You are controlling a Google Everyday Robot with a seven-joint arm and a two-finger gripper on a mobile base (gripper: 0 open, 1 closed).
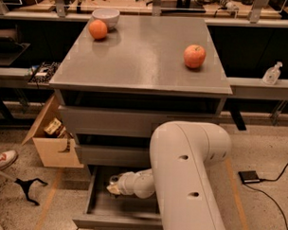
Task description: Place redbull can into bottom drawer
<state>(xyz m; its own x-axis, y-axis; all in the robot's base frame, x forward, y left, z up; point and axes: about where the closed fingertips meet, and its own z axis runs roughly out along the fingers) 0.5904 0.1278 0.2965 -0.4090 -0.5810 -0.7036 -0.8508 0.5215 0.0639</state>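
Observation:
My gripper is going to release the redbull can. It will set it on the bottom drawer's inside (115, 195), toward the side closest to the cardboard box.
The bottom drawer (95, 207) is pulled open below the two upper grey drawers. My arm reaches down into it from the right. My gripper (114, 185) is inside the drawer near its back left part, low over the drawer floor. It is shut on the redbull can (114, 179), of which only the silver top shows, upright at the gripper's tip. The rest of the can is hidden by the gripper and wrist.
Two orange fruits (97, 29) (194, 56) and a white bowl (105, 16) sit on the cabinet top (146, 55). An open cardboard box (50, 139) stands on the floor at the left. A shoe (2, 158) and a black clamp (27, 186) lie beside it. My large arm link (189, 185) covers the drawer's right side.

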